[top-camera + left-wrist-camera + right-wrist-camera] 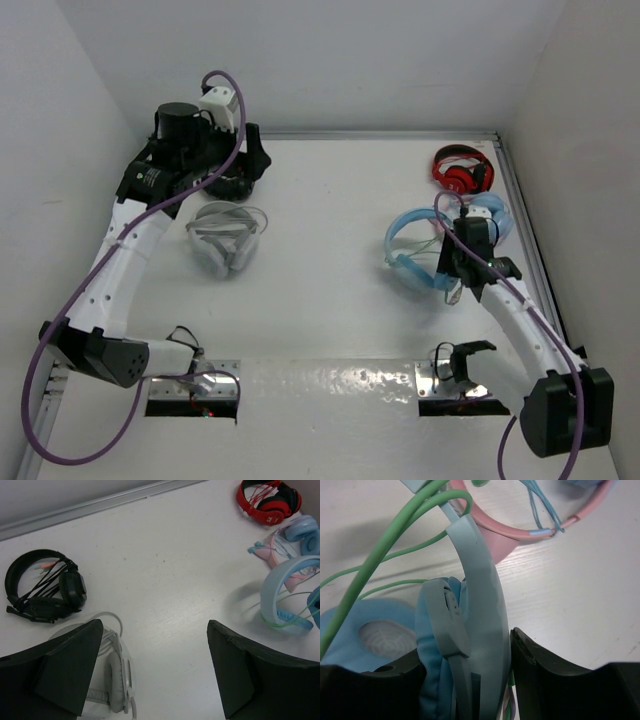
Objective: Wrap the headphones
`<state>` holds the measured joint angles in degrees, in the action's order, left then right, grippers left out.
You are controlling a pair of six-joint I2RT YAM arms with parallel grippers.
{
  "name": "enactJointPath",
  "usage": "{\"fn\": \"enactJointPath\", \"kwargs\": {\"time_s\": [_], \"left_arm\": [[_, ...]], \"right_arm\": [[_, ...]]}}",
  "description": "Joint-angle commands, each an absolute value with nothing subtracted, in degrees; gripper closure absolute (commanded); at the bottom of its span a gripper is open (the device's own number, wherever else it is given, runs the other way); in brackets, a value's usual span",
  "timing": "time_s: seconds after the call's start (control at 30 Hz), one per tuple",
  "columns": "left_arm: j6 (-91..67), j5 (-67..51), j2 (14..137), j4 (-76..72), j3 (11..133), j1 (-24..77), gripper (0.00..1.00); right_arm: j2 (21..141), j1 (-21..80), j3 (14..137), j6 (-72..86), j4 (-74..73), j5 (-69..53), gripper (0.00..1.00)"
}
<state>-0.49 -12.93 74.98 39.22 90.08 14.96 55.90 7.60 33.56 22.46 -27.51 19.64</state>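
Note:
Next, I release the light-blue headphones with my right gripper on the table (437, 265) just in front of the pink-banded cat-ear pair.
The light-blue headphones (412, 258) are held up above the right of the table, with the wide headband arching to the left. They also show in the left wrist view (278, 586). My right gripper (468, 268) is shut on one side of them. In the right wrist view the jaws (465, 647) clamp the headband end and blue padded cup (481, 615). The pale-green cable (390, 540) runs loose in loops across the cup and table. My left gripper (243, 160) is open and empty (155, 626), held above the table at the far left.
A grey-white pair (226, 240) lies below the left gripper, with a black pair (45, 587) just beyond it. A red pair (462, 168) sits at the far right corner. The pink-banded cat-ear pair (492, 214) touches the blue headphones. Walls enclose the table.

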Motion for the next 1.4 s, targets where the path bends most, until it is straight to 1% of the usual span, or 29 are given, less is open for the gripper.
{"fn": "enactJointPath", "kwargs": {"time_s": [0.0, 0.27, 0.4, 0.5, 0.73, 0.93, 1.03, 1.2, 1.3, 1.33, 1.37], "left_arm": [[-0.4, -13.4, 73.9, 36.9, 90.2, 14.9, 0.17], [-0.3, -13.4, 73.7, 36.9, 90.0, 14.9, 0.17], [-0.3, -13.1, 73.6, 37.2, 89.6, 14.9, 0.17], [-0.3, -13.0, 73.2, 37.3, 89.6, 14.9, 0.17], [-0.3, -12.7, 72.9, 37.5, 88.8, 14.9, 0.17], [-0.3, -12.8, 72.4, 37.5, 88.1, 14.9, 0.17], [-0.3, -12.5, 72.2, 37.4, 87.7, 14.9, 0.17], [-0.3, -12.0, 71.7, 37.4, 87.3, 14.9, 0.17], [-0.3, -12.1, 71.6, 37.5, 86.9, 14.9, 0.17], [-0.3, -12.1, 71.7, 37.5, 87.0, 14.9, 0.17], [-0.3, -12.2, 71.7, 37.5, 86.8, 14.9, 0.17]], "right_arm": [[54.1, 7.5, 35.9, 19.5, -23.3, 13.2, 1.00], [58.0, 7.5, 37.7, 16.1, -24.2, 2.8, 1.00], [59.7, 7.5, 38.4, 16.5, -22.2, -5.4, 1.00], [60.5, 7.4, 37.6, 17.5, -19.9, -6.9, 1.00], [62.8, 6.2, 37.1, 18.4, -20.8, -1.6, 1.00], [66.7, 0.3, 37.4, 22.1, -23.6, 5.2, 1.00], [67.6, 0.2, 36.4, 23.9, -23.9, 13.4, 1.00], [69.7, -2.8, 36.1, 26.2, -25.3, 19.3, 1.00], [71.7, -2.8, 37.1, 26.3, -26.2, 20.7, 0.77], [72.5, -2.8, 37.4, 26.1, -26.8, 20.6, 0.74], [72.7, -2.8, 37.9, 26.0, -27.2, 20.7, 0.66]]}}
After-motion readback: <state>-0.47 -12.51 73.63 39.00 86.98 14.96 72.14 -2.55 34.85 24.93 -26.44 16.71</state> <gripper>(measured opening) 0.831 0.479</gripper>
